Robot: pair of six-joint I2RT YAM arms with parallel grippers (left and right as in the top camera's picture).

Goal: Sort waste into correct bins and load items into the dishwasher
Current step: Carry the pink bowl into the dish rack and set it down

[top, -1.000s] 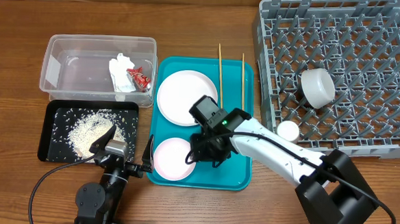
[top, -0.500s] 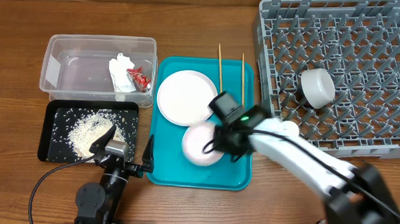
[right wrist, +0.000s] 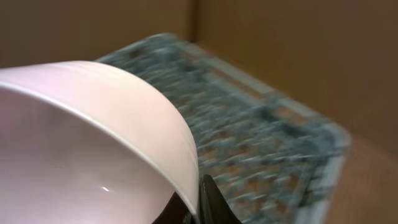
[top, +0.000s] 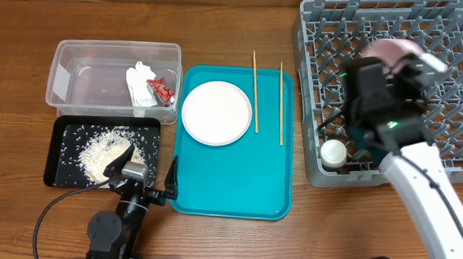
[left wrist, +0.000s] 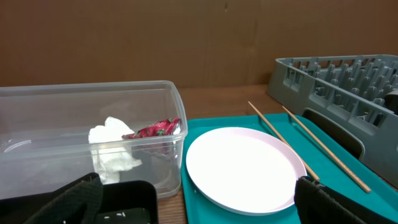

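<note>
The pink bowl will go from my right gripper into the grey dish rack's front half (top: pixel 415 117), across from the small cup.
My right gripper (top: pixel 394 65) is shut on the pink bowl and holds it up over the grey dish rack (top: pixel 450 46). In the right wrist view the pink bowl fills the left and my gripper (right wrist: pixel 200 205) pinches its rim. The small cup (top: pixel 333 153) sits in the rack's front left corner. A white dish in the rack is hidden under my right arm. The large plate (top: pixel 216 113) and two chopsticks (top: pixel 255 91) lie on the teal tray (top: pixel 236 185). My left gripper (top: pixel 143 174) is open and empty by the table's front edge.
The clear tub (top: pixel 83 74) holds the red-and-white wrapper (top: pixel 162 89) with white paper. The black tray (top: pixel 63 156) holds rice grains (top: pixel 103 148). The left wrist view shows the tub (left wrist: pixel 62 124), the large plate (left wrist: pixel 242 165) and the rack (left wrist: pixel 342 74).
My right gripper has lifted the pink bowl off the teal tray and carried it right and back, over the dish rack. The left arm has not moved.
</note>
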